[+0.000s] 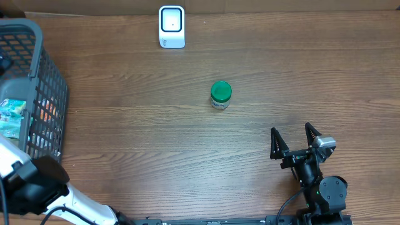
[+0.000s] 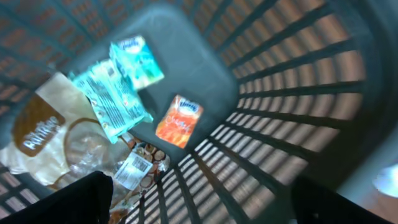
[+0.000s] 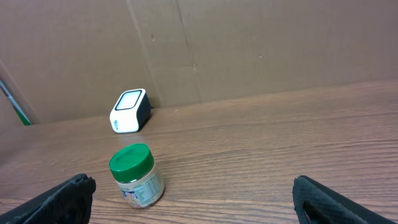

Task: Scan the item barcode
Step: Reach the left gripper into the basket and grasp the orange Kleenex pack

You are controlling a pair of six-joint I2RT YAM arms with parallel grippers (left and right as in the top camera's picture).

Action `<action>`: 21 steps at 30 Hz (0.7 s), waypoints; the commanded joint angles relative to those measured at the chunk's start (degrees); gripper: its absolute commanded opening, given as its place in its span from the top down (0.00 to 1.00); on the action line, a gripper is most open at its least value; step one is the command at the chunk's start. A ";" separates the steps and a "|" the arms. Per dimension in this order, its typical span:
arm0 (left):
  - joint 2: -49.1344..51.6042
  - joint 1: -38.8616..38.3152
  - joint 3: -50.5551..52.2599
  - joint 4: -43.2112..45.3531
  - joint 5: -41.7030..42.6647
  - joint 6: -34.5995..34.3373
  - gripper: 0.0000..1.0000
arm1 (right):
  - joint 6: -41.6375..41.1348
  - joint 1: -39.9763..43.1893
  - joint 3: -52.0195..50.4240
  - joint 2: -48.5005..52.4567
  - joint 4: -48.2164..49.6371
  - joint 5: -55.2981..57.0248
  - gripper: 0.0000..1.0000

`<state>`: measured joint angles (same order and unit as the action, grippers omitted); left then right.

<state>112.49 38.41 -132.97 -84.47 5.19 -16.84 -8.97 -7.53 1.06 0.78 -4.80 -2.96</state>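
Note:
My left gripper will next move over to the orange tissue pack that is beside the teal packet in the grey basket, and close on the tissue pack's middle (image 1: 47,111) (image 2: 178,122).
Several items lie in the grey basket (image 2: 292,93) in the blurred left wrist view: a teal tissue pack, a teal packet (image 2: 109,93), an orange tissue pack, a brown bag (image 2: 37,134) and a clear pack with a white barcode label (image 2: 132,169). My left gripper (image 2: 205,205) hangs open above them, holding nothing. The overhead view does not show it. The white scanner (image 1: 171,26) stands at the table's far edge. A green-lidded jar (image 1: 220,95) stands upright mid-table. My right gripper (image 1: 291,132) is open and empty, near the front right, with the jar (image 3: 137,176) ahead of it.
The basket (image 1: 44,69) fills the table's left side, and the left arm (image 1: 37,181) reaches toward it from the front left corner. A cardboard wall (image 3: 249,50) backs the table behind the scanner (image 3: 129,111). Bare wood lies between jar and right gripper.

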 commanded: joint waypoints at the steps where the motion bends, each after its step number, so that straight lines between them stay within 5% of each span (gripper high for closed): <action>1: 1.62 0.81 9.55 6.25 -1.14 0.39 0.12 | 0.02 0.22 -0.59 -0.61 0.17 0.31 0.00; 14: 1.62 1.01 35.32 30.71 -0.66 12.63 0.35 | 0.02 0.20 -0.59 -0.61 0.17 0.31 0.00; 21: 1.64 1.01 43.95 42.14 -0.68 14.14 0.29 | 0.02 0.22 -0.59 -0.61 0.15 0.31 0.00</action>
<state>114.04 38.79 -91.68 -44.45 4.67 -5.06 -8.97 -7.53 1.06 0.78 -4.80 -2.94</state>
